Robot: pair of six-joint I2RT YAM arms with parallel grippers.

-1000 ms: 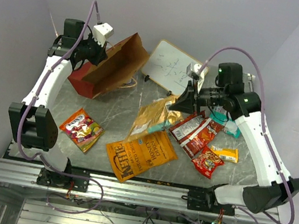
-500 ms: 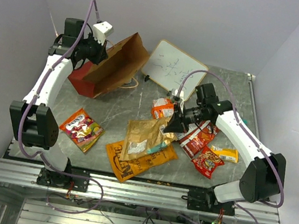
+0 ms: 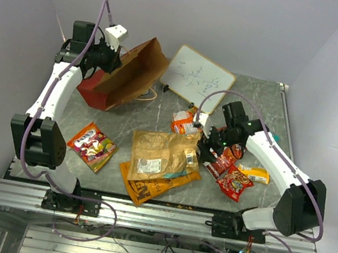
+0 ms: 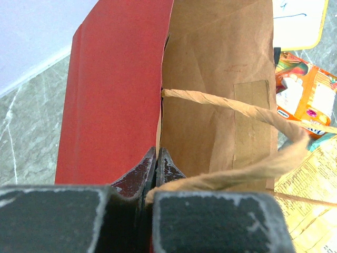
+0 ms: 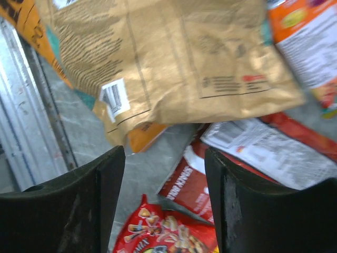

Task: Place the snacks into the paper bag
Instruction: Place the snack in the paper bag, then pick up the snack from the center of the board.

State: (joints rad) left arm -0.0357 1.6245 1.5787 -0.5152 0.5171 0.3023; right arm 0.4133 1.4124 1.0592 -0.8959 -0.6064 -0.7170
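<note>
I should next move my right gripper over to the tan chip bag's far edge [image 3: 173, 134] [image 5: 261, 30], which is beside the small orange pack, and close it there.
The paper bag [image 3: 126, 74], red outside and brown inside, lies tilted at the back left with its mouth toward the middle. My left gripper [image 3: 104, 60] is shut on its upper edge; in the left wrist view the fingertips [image 4: 157, 158] pinch the wall [image 4: 116, 95] beside a twisted handle [image 4: 237, 105]. My right gripper [image 3: 207, 147] hangs open over the snacks, holding nothing [image 5: 164, 174]. A tan chip bag [image 3: 161, 151] [image 5: 174, 58] lies flat just left of it, on top of an orange chip bag [image 3: 146, 187].
Maroon packs [image 3: 225, 159], a red packet [image 3: 234, 181] and a yellow bar [image 3: 254, 173] lie under and right of the right gripper. A small orange pack [image 3: 184, 122] sits mid-table, a colourful pack [image 3: 92, 145] at the left. A white writing board [image 3: 198, 76] leans at the back.
The right gripper came down and forward with the tan chip bag, then opened; the bag now lies loose on the orange chip bag. The left arm has not moved.
</note>
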